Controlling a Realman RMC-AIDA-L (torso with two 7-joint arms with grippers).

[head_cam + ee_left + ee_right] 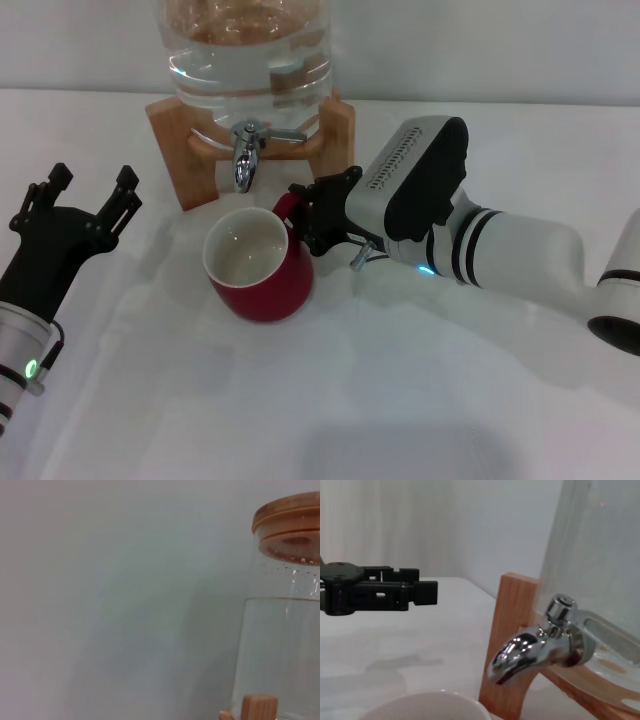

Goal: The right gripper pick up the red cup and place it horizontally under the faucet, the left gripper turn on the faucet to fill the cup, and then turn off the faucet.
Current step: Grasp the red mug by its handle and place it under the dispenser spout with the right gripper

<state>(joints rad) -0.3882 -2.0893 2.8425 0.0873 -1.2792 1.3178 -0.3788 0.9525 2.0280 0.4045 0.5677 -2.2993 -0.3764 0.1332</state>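
Next, I let go of the red cup with my right gripper on the white table (282,290) in front of the gap in the wooden stand. The cup is still tilted in my right gripper, so I need to set it upright before letting go.
The red cup (262,272) is tilted with its white inside showing over the white table, just in front of and below the spout of the chrome faucet (245,152). My right gripper (303,216) is shut on the cup's red loop handle from the right. My left gripper (92,186) is open and empty at the left, level with the wooden stand and apart from the faucet. In the right wrist view the faucet (535,647) is close, the cup's white rim (425,704) lies below it, and the left gripper (420,591) shows farther off.
The faucet sits on a glass water jar (250,50) held by a wooden stand (180,150) at the back. The left wrist view shows the jar (280,645) with its wooden lid (287,515) against a plain wall.
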